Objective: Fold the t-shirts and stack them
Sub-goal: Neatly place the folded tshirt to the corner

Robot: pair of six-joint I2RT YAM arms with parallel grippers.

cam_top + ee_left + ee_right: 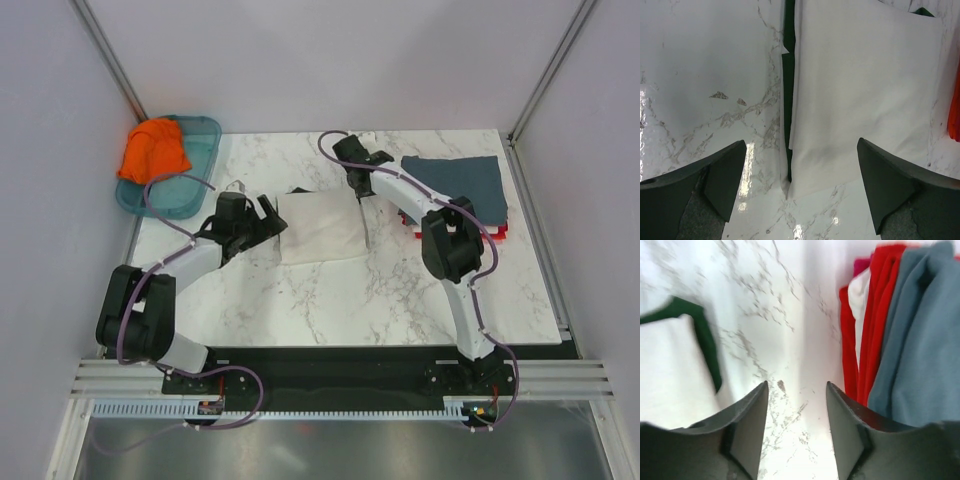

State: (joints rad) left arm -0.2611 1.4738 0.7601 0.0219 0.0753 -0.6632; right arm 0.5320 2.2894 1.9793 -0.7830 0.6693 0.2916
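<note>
Next, I close my right gripper on the far corner of the cream t-shirt (356,193) (690,317), on the side toward the pile of folded shirts.
A cream t-shirt (320,228) lies folded into a rectangle at the table's middle. My left gripper (265,215) is open and empty at its left edge. In the left wrist view the cream cloth (865,85) with a dark green strip (786,100) lies just ahead of the open gripper (802,180). My right gripper (358,185) is open and empty over bare table by the shirt's far right corner. The right wrist view shows the gripper (797,405) between a green sleeve edge (705,340) and the stack. An orange t-shirt (155,150) lies crumpled in the tray.
A stack of folded shirts stands at the right, slate-blue on top (455,185) and red below (455,232); its red (880,315), white (860,295) and blue (920,340) layers show in the right wrist view. A teal plastic tray (195,165) sits far left.
</note>
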